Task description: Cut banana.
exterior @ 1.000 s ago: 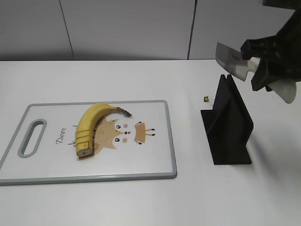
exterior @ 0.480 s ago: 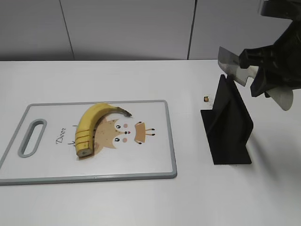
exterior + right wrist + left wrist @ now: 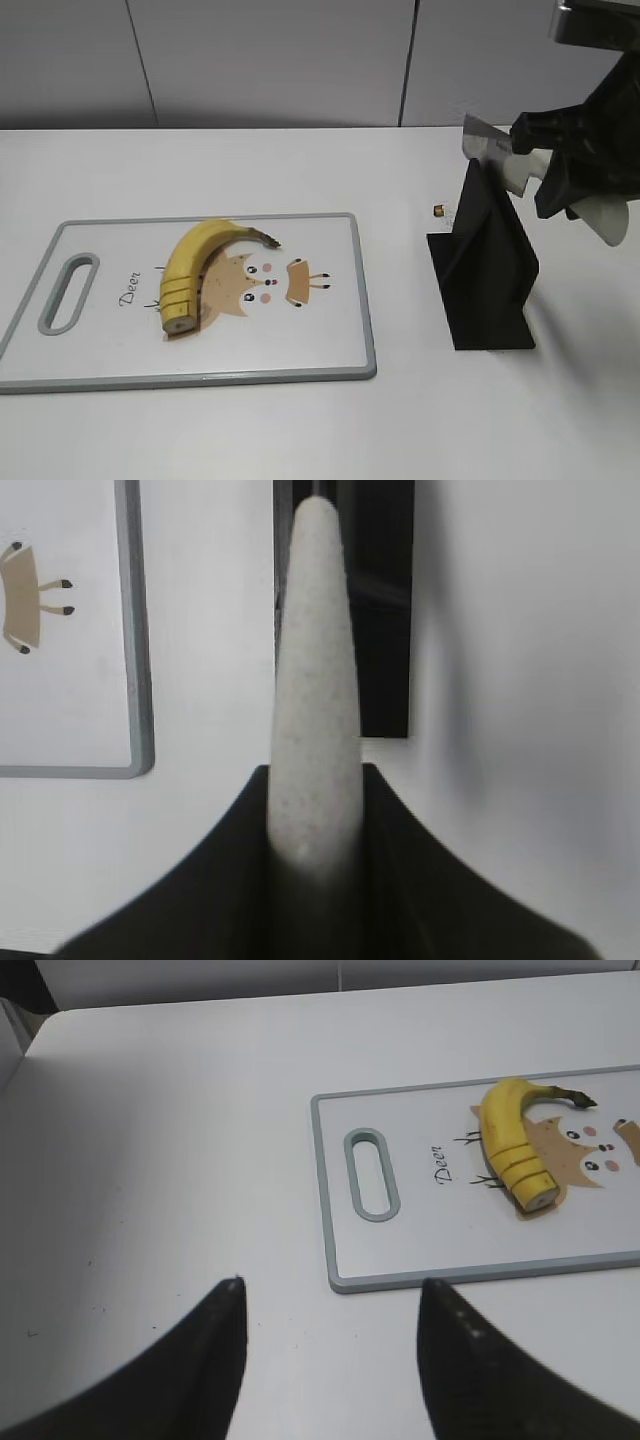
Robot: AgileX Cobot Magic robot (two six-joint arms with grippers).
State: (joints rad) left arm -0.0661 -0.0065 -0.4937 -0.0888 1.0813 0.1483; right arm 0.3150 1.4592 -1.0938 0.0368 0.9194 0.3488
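Note:
The robot's right gripper should leave the knife resting in the slot of the black knife stand (image 3: 514, 226) (image 3: 317, 565), with the knife's handle sticking out.
The banana (image 3: 195, 262) lies on the white cutting board (image 3: 330, 340), its cut end with slice lines toward the front; it also shows in the left wrist view (image 3: 508, 1130). My right gripper (image 3: 560, 165) is shut on the white handle (image 3: 312, 680) of a knife. The knife blade (image 3: 483, 140) sits right at the top of the black knife stand (image 3: 485, 270), far right of the banana. My left gripper (image 3: 330, 1285) is open and empty above bare table, left of and in front of the board (image 3: 400, 1240). It is out of the exterior view.
A small brass-coloured object (image 3: 438, 210) lies on the table between board and stand. The stand (image 3: 385, 610) shows under the knife handle in the right wrist view, with the board's corner (image 3: 135, 630) to its left. A grey wall runs behind the table.
My right gripper has lowered the knife a little, bringing the blade down from above the stand to its top edge. The banana and board have not moved.

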